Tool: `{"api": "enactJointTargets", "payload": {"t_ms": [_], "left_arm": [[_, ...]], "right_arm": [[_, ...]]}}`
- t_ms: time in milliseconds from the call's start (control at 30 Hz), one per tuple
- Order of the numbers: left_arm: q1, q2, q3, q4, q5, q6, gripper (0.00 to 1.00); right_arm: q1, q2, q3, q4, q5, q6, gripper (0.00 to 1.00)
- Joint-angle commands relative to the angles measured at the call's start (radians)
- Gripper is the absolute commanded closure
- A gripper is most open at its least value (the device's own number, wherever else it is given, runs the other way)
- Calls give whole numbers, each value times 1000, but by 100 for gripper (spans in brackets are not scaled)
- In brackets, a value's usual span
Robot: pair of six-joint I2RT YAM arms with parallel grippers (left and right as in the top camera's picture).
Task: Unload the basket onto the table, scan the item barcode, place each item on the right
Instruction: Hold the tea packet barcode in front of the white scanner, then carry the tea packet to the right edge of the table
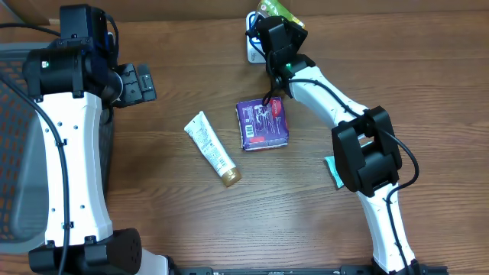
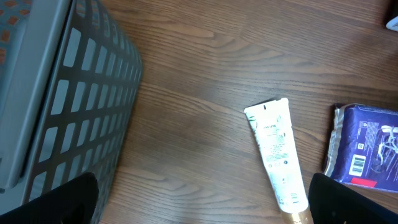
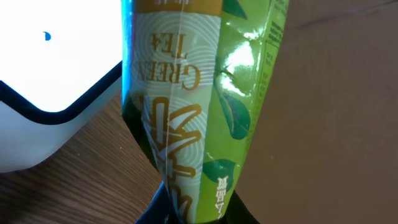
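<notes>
The green tea packet will go from my right gripper onto bare wood (image 1: 408, 134) beside the small teal item, opposite the purple packet.
A green tea packet (image 1: 280, 9) (image 3: 199, 93) is pinched by its lower end in my right gripper (image 1: 272, 23) (image 3: 196, 214), which is shut on it. It hangs at the far edge of the table, right beside the white scanner (image 1: 252, 50) (image 3: 50, 81), which fills the upper left of the right wrist view. No barcode shows on the packet's visible face. My left gripper (image 1: 137, 82) (image 2: 202, 208) hovers open and holds nothing, above bare wood beside the basket.
A white tube (image 1: 212, 147) (image 2: 275, 152) and a purple packet (image 1: 262, 124) (image 2: 367, 146) with a barcode lie mid-table. A grey mesh basket (image 1: 19, 153) (image 2: 74, 93) stands at the left edge. A small teal item (image 1: 333, 169) lies under the right arm.
</notes>
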Motion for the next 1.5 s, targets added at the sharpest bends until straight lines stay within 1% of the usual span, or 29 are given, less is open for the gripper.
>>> {"api": "enactJointTargets", "payload": {"t_ms": [0, 200, 367, 467, 567, 700, 767, 833, 867, 900, 1000, 1100, 1167, 1200, 1300, 1367, 1400, 1467], "left_arm": [[-3, 0, -9, 0, 2, 19, 0], [-3, 0, -9, 0, 2, 19, 1], [-3, 0, -9, 0, 2, 19, 0], [-3, 0, -9, 0, 2, 19, 0], [-2, 0, -9, 0, 2, 19, 0], [-2, 0, -9, 0, 2, 19, 1], [-2, 0, -9, 0, 2, 19, 0], [-2, 0, -9, 0, 2, 19, 1], [-2, 0, -9, 0, 2, 19, 1], [-2, 0, -9, 0, 2, 19, 0], [-2, 0, -9, 0, 2, 19, 1], [-2, 0, -9, 0, 2, 19, 0], [-2, 0, -9, 0, 2, 19, 0], [-2, 0, -9, 0, 2, 19, 1], [-2, 0, -9, 0, 2, 19, 1], [-2, 0, -9, 0, 2, 19, 0], [-2, 0, -9, 0, 2, 19, 1], [-2, 0, -9, 0, 2, 19, 0]], "right_arm": [[-3, -15, 11, 16, 47, 19, 96], [20, -15, 11, -5, 64, 18, 96], [29, -19, 11, -56, 64, 27, 96], [36, -55, 11, -108, 25, 93, 96], [42, -142, 11, -198, -53, 156, 96], [41, -311, 11, -285, -133, 355, 96], [41, -393, 11, -358, -173, 471, 96], [41, -481, 11, -458, -222, 646, 96], [40, -529, 11, -524, -248, 771, 96], [35, -558, 11, -566, -261, 850, 96], [3, -649, 11, -744, -310, 1165, 96], [-68, -699, 11, -927, -324, 1484, 96], [-126, -703, 11, -1026, -324, 1640, 96], [-180, -698, 3, -1088, -324, 1740, 96], [-280, -694, -62, -1100, -358, 1808, 96], [-334, -694, -118, -1066, -401, 1808, 96], [-398, -694, -196, -1017, -447, 1807, 96], [-460, -694, -278, -961, -501, 1807, 96]]}}
